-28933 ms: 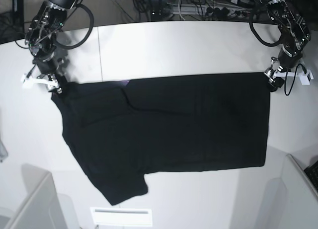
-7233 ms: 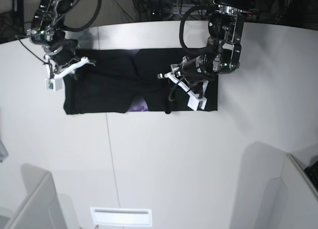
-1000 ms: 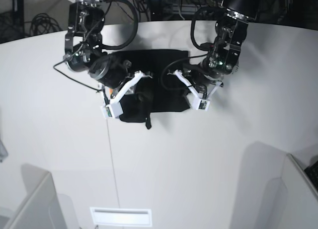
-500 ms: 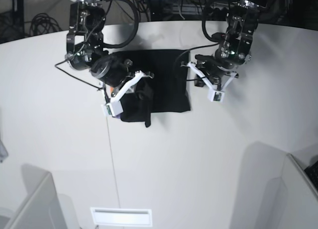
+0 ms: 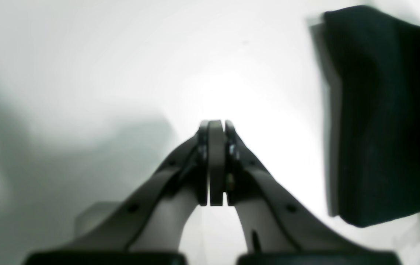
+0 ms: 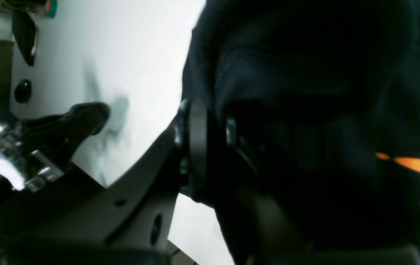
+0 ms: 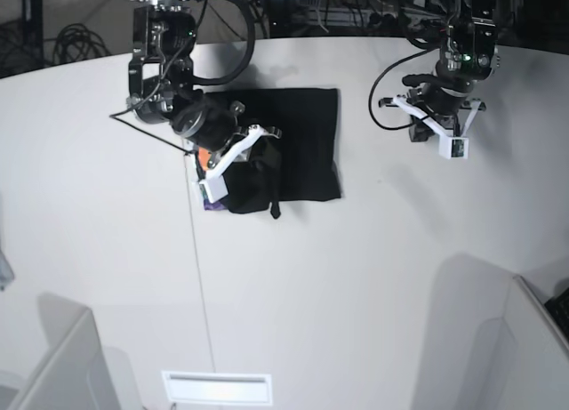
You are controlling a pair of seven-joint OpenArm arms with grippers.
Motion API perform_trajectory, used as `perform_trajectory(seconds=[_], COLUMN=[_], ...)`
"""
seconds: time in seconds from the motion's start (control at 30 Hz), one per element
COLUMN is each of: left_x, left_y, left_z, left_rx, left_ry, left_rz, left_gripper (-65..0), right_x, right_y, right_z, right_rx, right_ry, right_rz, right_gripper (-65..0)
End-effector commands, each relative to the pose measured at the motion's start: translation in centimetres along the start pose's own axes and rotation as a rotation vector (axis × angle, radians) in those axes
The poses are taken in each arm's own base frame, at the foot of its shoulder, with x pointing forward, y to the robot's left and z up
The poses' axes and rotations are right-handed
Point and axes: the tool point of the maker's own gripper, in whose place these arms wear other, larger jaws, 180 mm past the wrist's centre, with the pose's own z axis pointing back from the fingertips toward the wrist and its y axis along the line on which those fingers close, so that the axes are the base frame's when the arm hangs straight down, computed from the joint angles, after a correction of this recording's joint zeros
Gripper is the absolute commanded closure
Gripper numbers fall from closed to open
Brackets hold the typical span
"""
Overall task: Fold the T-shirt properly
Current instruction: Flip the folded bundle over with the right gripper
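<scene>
Next, I release the bunched fold, now held over the middle of the shirt, with my right gripper on the T-shirt's flat black layer (image 7: pixel 295 176), toward the edge that faces my left gripper.
The black T-shirt (image 7: pixel 298 139) lies folded into a small block at the far middle of the white table (image 7: pixel 356 277). My right gripper (image 7: pixel 213 188) is shut on a bunched fold over the middle of the shirt. In the right wrist view the black cloth (image 6: pixel 305 110) fills the gripper (image 6: pixel 212 136), and the orange print (image 6: pixel 416 165) shows at the right. My left gripper (image 7: pixel 453 148) is shut and empty over bare table, well to the right of the shirt. In the left wrist view its fingers (image 5: pixel 216 127) are pressed together, with the shirt's edge (image 5: pixel 379 110) off to the right.
A thin seam (image 7: pixel 197 277) runs across the table toward the front. Grey partitions stand at the front left (image 7: pixel 53 357) and front right (image 7: pixel 498 339). A white slot (image 7: pixel 216 388) sits at the front edge. Cables and equipment lie behind the table's far edge.
My left gripper has come off the shirt's right edge and moved right and back over bare table. My right gripper still holds the fold and has moved far right and up.
</scene>
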Motion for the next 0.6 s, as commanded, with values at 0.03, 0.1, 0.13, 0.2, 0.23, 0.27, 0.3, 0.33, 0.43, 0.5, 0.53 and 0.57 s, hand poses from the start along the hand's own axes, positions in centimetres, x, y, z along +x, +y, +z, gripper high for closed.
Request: perform_trajectory(seconds=[0.03,0.1,0.13,0.2,0.23,0.27,0.3,0.33,0.43,0.5,0.53,0.57], left_x=[0.7,0.9,1.0,1.0,1.1,1.0,1.0,0.7,0.6,0.6,0.6,0.6], left_y=[0.5,1.6,2.1,3.0,3.4,3.5,3.8,4.2,4.3,4.4,4.4,4.4], left_z=[1.0,1.7,2.0,2.3,2.4,2.4,2.6,2.8,2.9,2.9,2.9,2.9], left_rx=[-0.038,-0.043,-0.036,-0.016,-0.006,-0.003,0.003,0.010,0.010,0.012,0.012,0.012], left_ry=[-0.035,-0.050,-0.058,-0.061,-0.066,-0.064,-0.060,-0.048,-0.041,-0.039,-0.039,-0.039], left_rz=[0.023,0.066,0.087,0.098,0.101,0.099,0.091,0.076,0.068,0.065,0.064,0.064], left_gripper=[0.0,0.0,0.0,0.0,0.0,0.0,0.0,0.0,0.0,0.0,0.0,0.0], right_x=[1.5,1.3,1.2,0.9,0.9,0.7,0.5,0.3,0.4,0.4,0.4,0.2], right_y=[1.8,2.7,3.1,3.4,3.5,3.4,3.3,3.2,3.0,2.9,2.9,2.9], right_z=[-0.1,-0.5,-0.6,-0.9,-1.1,-1.2,-1.4,-1.5,-1.5,-1.5,-1.5,-1.6], right_rx=[0.051,0.073,0.083,0.091,0.093,0.093,0.092,0.091,0.086,0.084,0.083,0.083], right_ry=[-0.064,-0.069,-0.069,-0.061,-0.057,-0.051,-0.042,-0.037,-0.038,-0.040,-0.038,-0.034], right_rz=[0.019,0.036,0.040,0.042,0.042,0.039,0.035,0.032,0.030,0.029,0.028,0.026], right_gripper=[0.0,0.0,0.0,0.0,0.0,0.0,0.0,0.0,0.0,0.0,0.0,0.0])
